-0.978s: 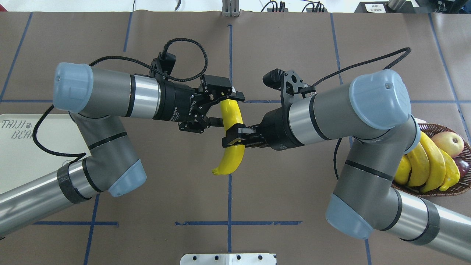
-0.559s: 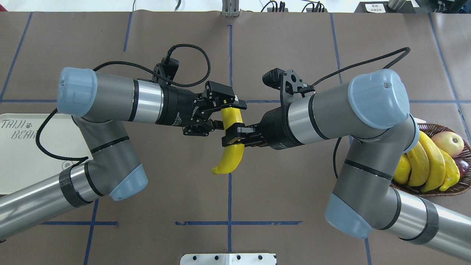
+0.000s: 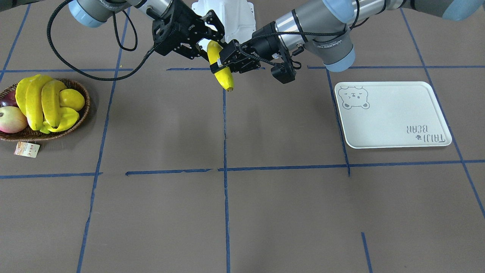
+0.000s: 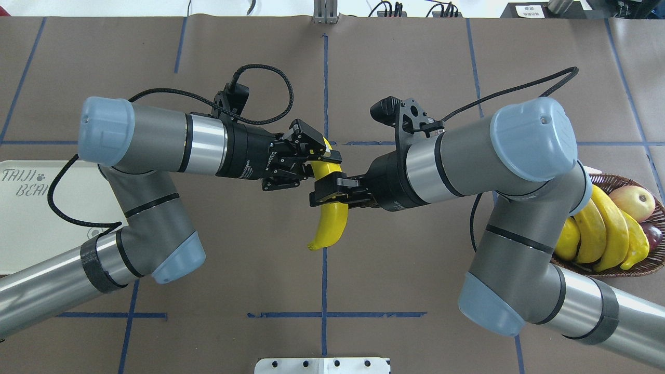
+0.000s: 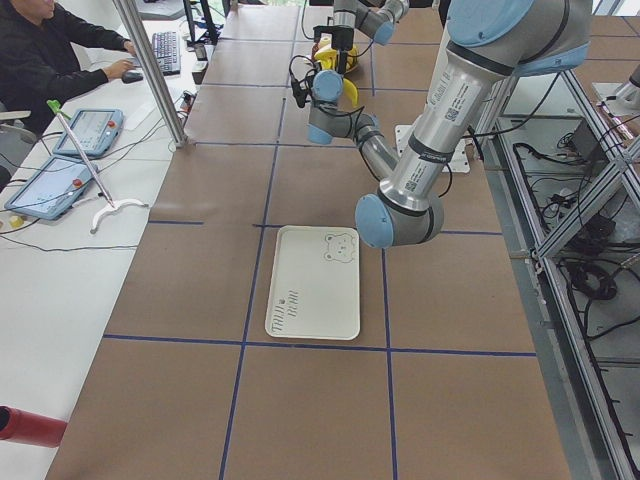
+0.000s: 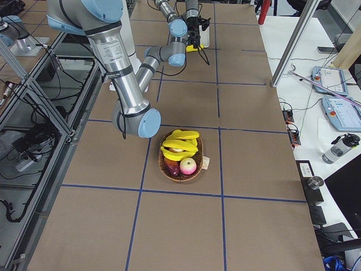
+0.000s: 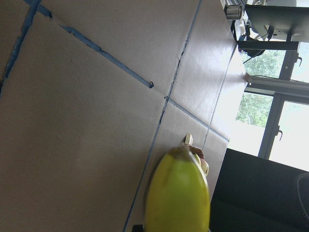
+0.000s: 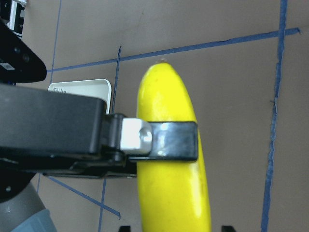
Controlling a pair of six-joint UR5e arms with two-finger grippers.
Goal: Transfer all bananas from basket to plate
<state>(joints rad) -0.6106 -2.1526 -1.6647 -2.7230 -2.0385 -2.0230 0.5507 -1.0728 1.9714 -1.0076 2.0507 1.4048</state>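
Observation:
Next, I let go of the banana, which hangs above the table's middle, with my left gripper on the plate, partly over its printed lettering [image 3: 417, 117], away from the bear drawing.
One banana [image 4: 332, 226] hangs above the table's middle, between my two grippers. My left gripper [image 4: 317, 161] is shut on its far end. My right gripper [image 4: 332, 191] is opening around its middle. The front view shows the same banana [image 3: 224, 77] between the left gripper [image 3: 223, 61] and the right gripper [image 3: 207, 43]. In the right wrist view a left finger [image 8: 166, 141] crosses the banana [image 8: 169, 193]. More bananas [image 4: 597, 228] lie in the wicker basket [image 4: 608, 179] at the right. The plate [image 4: 26, 228], with nothing on it in the front view [image 3: 394, 113], lies at the left.
The basket [image 3: 77, 121] also holds a reddish-yellow round fruit [image 3: 11, 119], a dark fruit and a yellow lemon [image 3: 72, 99]; its paper tag [image 3: 26, 149] lies beside it. A white mount plate [image 4: 322, 365] sits at the near table edge. A person [image 5: 50, 50] sits beyond the table.
My left gripper has shut its fingers on the banana's far end. The banana has tilted slightly, its near tip shifting right. The right gripper is opening.

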